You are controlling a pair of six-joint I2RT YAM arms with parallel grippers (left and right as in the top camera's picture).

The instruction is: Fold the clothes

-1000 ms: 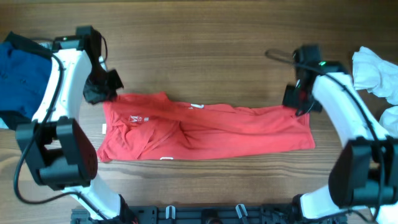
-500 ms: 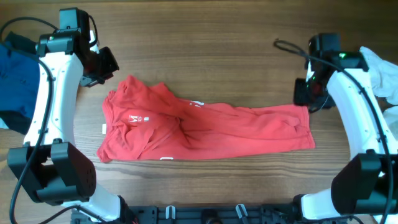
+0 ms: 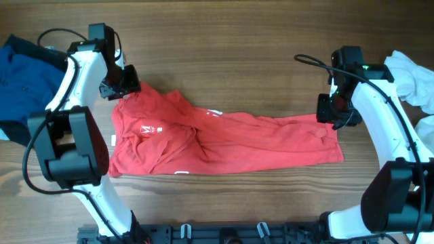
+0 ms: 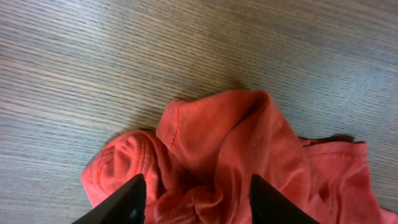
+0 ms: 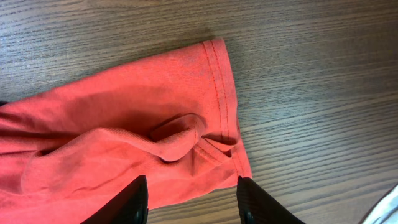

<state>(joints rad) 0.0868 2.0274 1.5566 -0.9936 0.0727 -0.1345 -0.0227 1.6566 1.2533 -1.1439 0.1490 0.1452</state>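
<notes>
The red shirt's sleeve end is bunched up. My left gripper should pinch the crumpled cloth (image 4: 198,200) and lift it tight with my right gripper before folding.
A red shirt (image 3: 224,139) lies spread along the wooden table, wrinkled, with its sleeve end bunched at the top left. My left gripper (image 3: 125,88) hovers over that bunched corner. In the left wrist view its fingers (image 4: 198,205) are about half open with crumpled red cloth (image 4: 230,137) between and beyond them. My right gripper (image 3: 332,112) is at the shirt's right end. In the right wrist view its fingers (image 5: 191,202) are open over the hemmed edge (image 5: 112,124), which has a small fold.
A blue garment (image 3: 24,74) lies at the table's left edge, under the left arm. A white cloth (image 3: 410,78) lies at the right edge, beside the right arm. Bare wood (image 3: 224,41) stretches behind the shirt.
The shirt's top-left corner has been drawn up and bunched. My left gripper pulled away, then came back right and down over it. My right gripper rose slightly.
</notes>
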